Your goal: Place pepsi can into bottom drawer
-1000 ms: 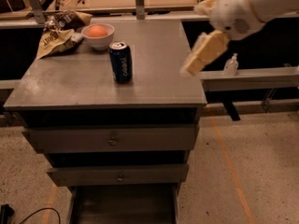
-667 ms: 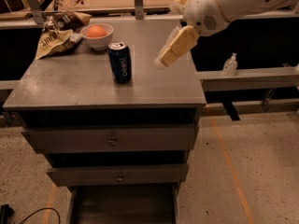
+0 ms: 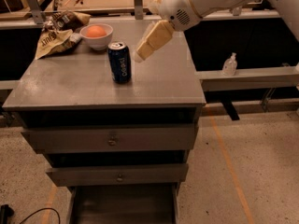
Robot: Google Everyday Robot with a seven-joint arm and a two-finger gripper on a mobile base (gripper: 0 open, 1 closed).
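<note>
My gripper is going to close on the upper part [image 3: 120, 54] of the pepsi can, just below its silver top, so that its lower body stays free.
The pepsi can [image 3: 120, 62], dark blue with a silver top, stands upright on the grey cabinet top [image 3: 70, 85], left of centre. My gripper [image 3: 140, 55] hangs from the white arm [image 3: 196, 3] that reaches in from the upper right. Its cream tip is just right of the can's top, close to it but apart, and holds nothing. The bottom drawer [image 3: 124, 206] is pulled out at the cabinet's foot, showing a dark inside; its front runs off the lower edge of the view.
A white bowl with an orange fruit [image 3: 96, 35] and a crumpled snack bag [image 3: 53, 36] sit at the back left of the cabinet top. Two shut drawers with knobs [image 3: 112, 139] are above the open one. A small bottle [image 3: 229, 64] stands on a ledge at right. A black cable [image 3: 32, 213] lies on the floor.
The arm has swung left across the cabinet top, bringing my gripper from the right edge to just beside the can. The can has not moved.
</note>
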